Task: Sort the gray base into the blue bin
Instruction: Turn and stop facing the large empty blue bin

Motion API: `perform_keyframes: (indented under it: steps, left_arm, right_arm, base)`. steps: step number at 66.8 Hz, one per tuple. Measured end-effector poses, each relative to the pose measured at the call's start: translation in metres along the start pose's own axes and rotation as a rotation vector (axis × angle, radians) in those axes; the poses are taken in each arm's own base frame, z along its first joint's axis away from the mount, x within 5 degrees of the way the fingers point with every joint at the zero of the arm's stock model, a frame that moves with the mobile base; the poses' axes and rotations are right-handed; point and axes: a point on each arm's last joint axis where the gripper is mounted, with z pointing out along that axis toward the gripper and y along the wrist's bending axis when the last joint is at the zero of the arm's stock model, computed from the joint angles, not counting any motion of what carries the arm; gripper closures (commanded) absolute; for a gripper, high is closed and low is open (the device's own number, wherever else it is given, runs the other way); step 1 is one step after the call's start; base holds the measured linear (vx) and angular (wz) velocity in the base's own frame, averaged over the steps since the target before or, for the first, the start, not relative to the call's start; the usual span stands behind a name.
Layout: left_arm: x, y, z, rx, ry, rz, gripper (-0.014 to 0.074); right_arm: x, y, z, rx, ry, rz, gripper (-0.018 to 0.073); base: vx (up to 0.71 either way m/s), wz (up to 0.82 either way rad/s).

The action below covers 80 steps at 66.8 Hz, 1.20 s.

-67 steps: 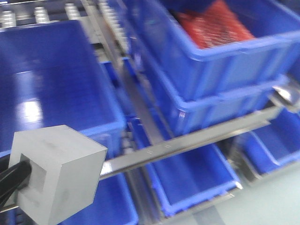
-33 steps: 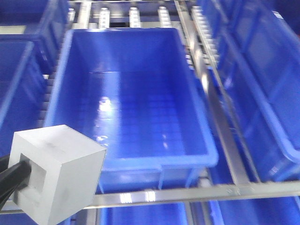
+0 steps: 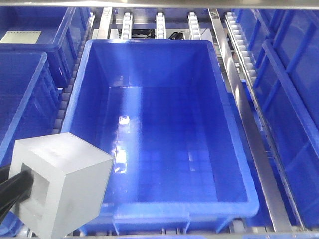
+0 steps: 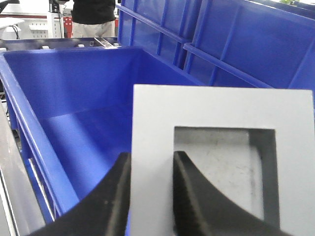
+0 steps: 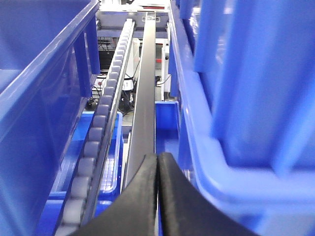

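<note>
Next, my left gripper will release the gray base above the bottom, letting it drop near the middle of the empty blue bin [image 3: 151, 144]. The gray base is now over that bin's near corner.
The gray base [image 3: 62, 186] is a matte cube with a square recess, held at the lower left over the near left corner of the blue bin [image 3: 149, 45]. My left gripper [image 3: 19, 188] is shut on one wall of the block. In the left wrist view one black finger [image 4: 197, 196] sits inside the recess and the other outside, pinching the gray base [image 4: 221, 105] at my left gripper [image 4: 151, 160]. Behind it lies the blue bin [image 4: 74, 83], with nothing inside. My right gripper [image 5: 158, 157] is shut on nothing, beside a rail.
More blue bins stand to the left [image 3: 20, 89] and right [image 3: 294, 74]. Roller tracks [image 3: 159, 22] and a metal rail [image 3: 249, 124] border the big bin. The right gripper hangs over a roller track [image 5: 106, 123] between bin walls. A person [image 4: 93, 12] stands far behind.
The front view has swung from stacked bins, one holding something red, to looking down into one large bin with nothing in it. The block stays gripped at the same spot in the frame.
</note>
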Motion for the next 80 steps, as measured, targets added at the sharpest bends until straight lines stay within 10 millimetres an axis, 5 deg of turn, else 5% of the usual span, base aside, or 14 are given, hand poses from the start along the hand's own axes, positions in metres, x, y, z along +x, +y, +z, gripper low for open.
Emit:
perform_keyframes:
  steps: [80]
  left_arm:
    - [0.0,0.0,0.0,0.0,0.0,0.0,0.0603]
  right_arm:
    - [0.0,0.0,0.0,0.0,0.0,0.0,0.0564]
  base:
    - [0.05,0.0]
